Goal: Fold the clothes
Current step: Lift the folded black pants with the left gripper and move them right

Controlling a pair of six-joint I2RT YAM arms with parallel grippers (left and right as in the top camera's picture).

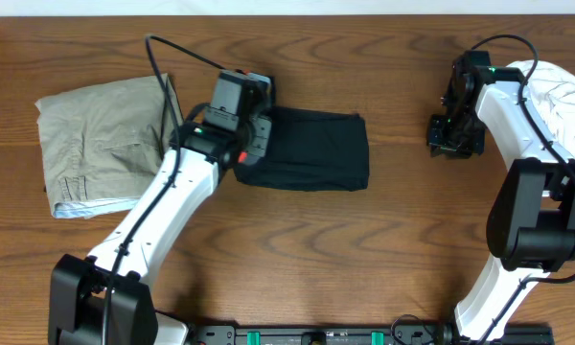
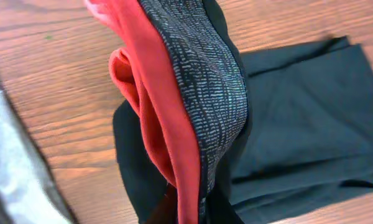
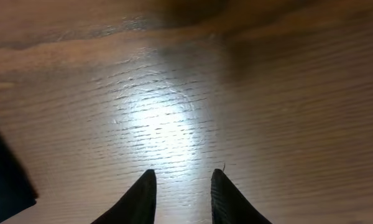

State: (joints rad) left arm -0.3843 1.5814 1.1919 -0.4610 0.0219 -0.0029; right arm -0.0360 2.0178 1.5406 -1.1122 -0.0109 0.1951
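The robot's left gripper will release the waistband over the edge of the black leggings point(image 1: 366, 167) that is nearest the right gripper.
Black leggings point(image 1: 316, 150) lie folded into a rectangle at the table's middle. My left gripper point(image 1: 241, 123) sits over their left end, shut on the waistband. In the left wrist view the grey waistband point(image 2: 214, 93) with its coral-red edge point(image 2: 165, 118) rises from the jaws at the bottom, and the black folded part point(image 2: 304, 118) lies flat on the right. My right gripper point(image 1: 452, 134) hovers over bare wood to the right of the leggings. Its fingertips point(image 3: 148, 180) stand apart with nothing between them. A black fabric corner point(image 3: 6, 183) shows at the left edge of the right wrist view.
Folded khaki-tan trousers point(image 1: 101, 144) lie at the far left, beside the left arm. A crumpled white garment point(image 1: 567, 91) is heaped at the back right, behind the right arm. Wood shows between the leggings and the right gripper.
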